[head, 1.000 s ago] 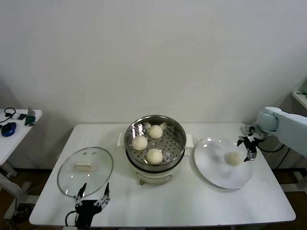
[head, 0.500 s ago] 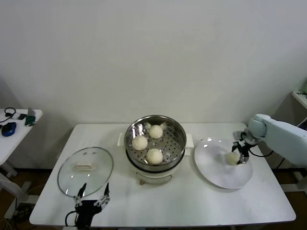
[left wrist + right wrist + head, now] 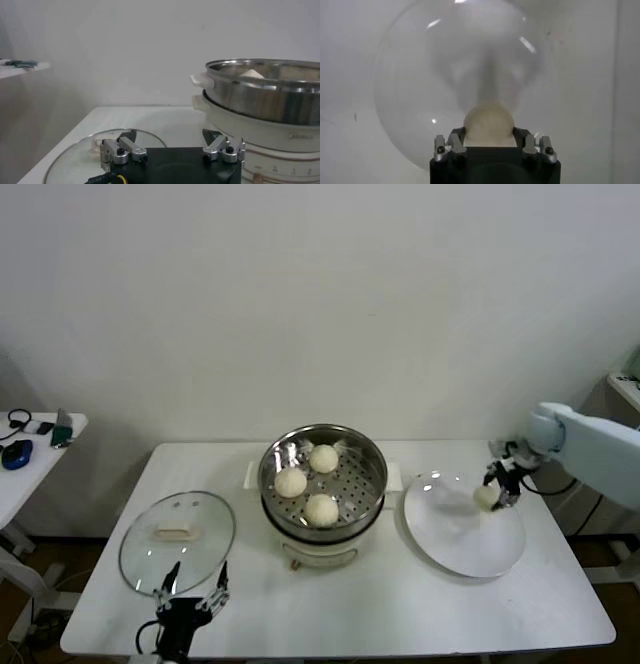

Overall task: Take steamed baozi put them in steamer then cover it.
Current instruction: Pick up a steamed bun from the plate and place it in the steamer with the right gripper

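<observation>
I need to let go of the last baozi with my right gripper on the steamer tray's bare holes [image 3: 349, 484], on the side that faces the white plate.
Three cream-white baozi [image 3: 322, 509] lie on the perforated tray of the steel steamer [image 3: 372, 484] at the table's middle. My right gripper [image 3: 492, 492] is shut on the last baozi [image 3: 486, 496] and holds it a little above the white plate [image 3: 455, 539]. In the right wrist view the baozi [image 3: 488, 124] sits between the fingers, over the plate [image 3: 420, 75]. The glass cover [image 3: 178, 540] lies flat on the table left of the steamer. My left gripper [image 3: 190, 600] is open and empty at the table's front edge, just in front of the cover [image 3: 80, 155].
The steamer's cream base [image 3: 260, 137] rises to the right of my left gripper in the left wrist view. A side table [image 3: 30, 434] with small items stands off the main table's left end. A wall stands behind the table.
My right gripper has closed on the baozi and lifted it off the plate, moving slightly toward the back. The left arm has not moved.
</observation>
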{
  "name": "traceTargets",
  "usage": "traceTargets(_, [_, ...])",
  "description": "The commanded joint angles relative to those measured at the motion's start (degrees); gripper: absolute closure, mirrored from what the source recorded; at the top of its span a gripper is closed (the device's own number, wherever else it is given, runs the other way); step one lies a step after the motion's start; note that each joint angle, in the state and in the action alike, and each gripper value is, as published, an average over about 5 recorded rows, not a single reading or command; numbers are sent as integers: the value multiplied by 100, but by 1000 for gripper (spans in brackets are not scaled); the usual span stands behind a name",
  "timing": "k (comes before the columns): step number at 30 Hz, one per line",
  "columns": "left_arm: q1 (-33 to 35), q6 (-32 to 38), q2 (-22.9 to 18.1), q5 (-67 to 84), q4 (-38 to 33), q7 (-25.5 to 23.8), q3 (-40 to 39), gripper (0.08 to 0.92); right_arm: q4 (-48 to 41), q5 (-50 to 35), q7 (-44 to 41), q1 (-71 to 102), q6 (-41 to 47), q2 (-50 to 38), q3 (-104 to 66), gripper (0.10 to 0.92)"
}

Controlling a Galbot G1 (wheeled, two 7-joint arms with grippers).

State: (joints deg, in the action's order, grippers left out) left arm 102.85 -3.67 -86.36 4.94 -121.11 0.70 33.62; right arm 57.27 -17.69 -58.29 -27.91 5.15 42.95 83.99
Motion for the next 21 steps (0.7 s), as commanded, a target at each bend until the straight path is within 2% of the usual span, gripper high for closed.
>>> traceTargets(1, [-21,-22,22,15,-26,-3,-13,177,1335,-1582,-104,-3043,360,331,1876,372])
traceTargets(6, [-43,-19,54,35,-48,-6,-20,177,2290,-2596,78,-4073,898,910,1960,372])
traceTargets(10, [-58,-17,81,59,-52,-8,-32,177,2907,-3171,446,-4035,1328,1350,1603,372])
traceTargets(15, [-55,-22,114,105,-64,-8,-14,177,3066,-3225,856,-3317,1656,1807,1185,372])
traceTargets(21, [-28,-24,127,111,-108,-8,16,177,2602,-2786,1093,-2289,1765,2206,1022,372])
